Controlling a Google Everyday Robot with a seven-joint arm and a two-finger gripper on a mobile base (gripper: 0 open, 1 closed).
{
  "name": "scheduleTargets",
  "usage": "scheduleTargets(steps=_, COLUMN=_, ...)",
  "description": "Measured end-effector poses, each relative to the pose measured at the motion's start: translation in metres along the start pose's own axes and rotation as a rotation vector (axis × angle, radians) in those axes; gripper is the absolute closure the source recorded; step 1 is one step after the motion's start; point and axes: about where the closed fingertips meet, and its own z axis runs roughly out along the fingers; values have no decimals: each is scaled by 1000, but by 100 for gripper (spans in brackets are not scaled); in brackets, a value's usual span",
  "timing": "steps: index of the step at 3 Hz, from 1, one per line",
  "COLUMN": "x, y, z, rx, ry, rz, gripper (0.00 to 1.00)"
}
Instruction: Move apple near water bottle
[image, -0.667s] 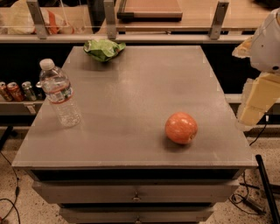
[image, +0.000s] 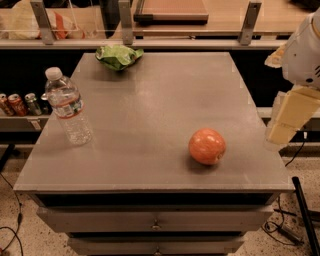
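Note:
The robot's gripper should next move to the orange-red apple and close around the apple's middle (image: 209, 148), with one finger across the apple's near side.
The orange-red apple (image: 207, 146) lies on the grey table top (image: 150, 115), front right. The clear water bottle (image: 68, 107) with a white cap stands upright near the table's left edge, far from the apple. My gripper (image: 286, 120), with pale yellowish fingers under a white arm, hangs off the table's right edge. It is to the right of the apple and a little above it, not touching it and holding nothing that shows.
A wrinkly green bag (image: 118, 55) sits at the table's back left. Small soda cans (image: 19, 104) stand on a low shelf left of the table. A shelf with metal posts (image: 247, 25) runs behind. Drawers sit below the table top.

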Motion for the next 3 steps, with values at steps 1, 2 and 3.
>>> scheduleTargets(steps=1, x=-11, y=7, z=14, rx=-14, ry=-15, rz=54, gripper=0)
scheduleTargets(steps=2, x=-24, y=14, z=36, rx=-49, ry=-27, rz=119, gripper=0)
scheduleTargets(steps=3, x=-34, y=19, z=58, rx=-87, ry=-37, rz=175, gripper=0)
